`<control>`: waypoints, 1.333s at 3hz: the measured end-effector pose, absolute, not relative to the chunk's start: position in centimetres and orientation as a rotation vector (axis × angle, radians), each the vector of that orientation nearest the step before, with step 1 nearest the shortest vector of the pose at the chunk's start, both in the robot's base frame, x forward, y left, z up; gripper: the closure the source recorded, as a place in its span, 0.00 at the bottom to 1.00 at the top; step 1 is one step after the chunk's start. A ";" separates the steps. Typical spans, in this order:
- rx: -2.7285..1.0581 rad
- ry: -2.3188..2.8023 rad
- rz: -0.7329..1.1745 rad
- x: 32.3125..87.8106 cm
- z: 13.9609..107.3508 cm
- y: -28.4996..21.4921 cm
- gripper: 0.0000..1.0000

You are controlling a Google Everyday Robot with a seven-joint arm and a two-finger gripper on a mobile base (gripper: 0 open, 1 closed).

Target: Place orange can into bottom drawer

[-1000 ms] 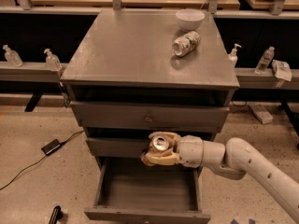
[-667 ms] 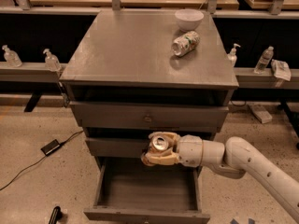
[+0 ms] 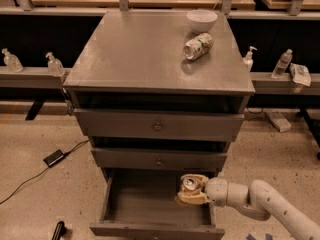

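Observation:
Next, I set the orange can on the bottom drawer's inside (image 3: 187,190), toward the back near my arm's side, with my gripper.
The orange can (image 3: 189,183), orange-brown with a silver top and pull tab, sits upright in my gripper (image 3: 190,190). The gripper is shut on it and holds it above the right part of the open bottom drawer (image 3: 150,206), well above the drawer floor. My white arm (image 3: 260,204) reaches in from the lower right. The drawer is pulled out toward the camera and its floor looks bare. The two shallower drawers above are slightly open.
A white-and-green can (image 3: 198,46) lies on its side on the cabinet top (image 3: 130,54) next to a white bowl (image 3: 202,20). Bottles stand on ledges to either side. A cable and black box (image 3: 53,157) lie on the floor at left.
My gripper has moved down with the orange can, from in front of the middle drawer to above the open bottom drawer. The rest of the view has not changed.

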State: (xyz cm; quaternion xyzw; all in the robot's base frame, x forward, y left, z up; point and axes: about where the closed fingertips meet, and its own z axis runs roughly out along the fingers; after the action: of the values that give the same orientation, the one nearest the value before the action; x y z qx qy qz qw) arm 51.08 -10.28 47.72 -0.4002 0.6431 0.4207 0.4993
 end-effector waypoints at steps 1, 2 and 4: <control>-0.945 1.671 1.020 50.3 40.4 -12.2 1.00; -0.939 1.686 1.022 50.1 39.5 -12.5 1.00; -0.885 1.590 1.032 55.8 33.8 -11.5 1.00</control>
State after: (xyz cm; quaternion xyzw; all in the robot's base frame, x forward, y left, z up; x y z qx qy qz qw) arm 55.79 -11.53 33.79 -0.3662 0.6576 0.4271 0.5011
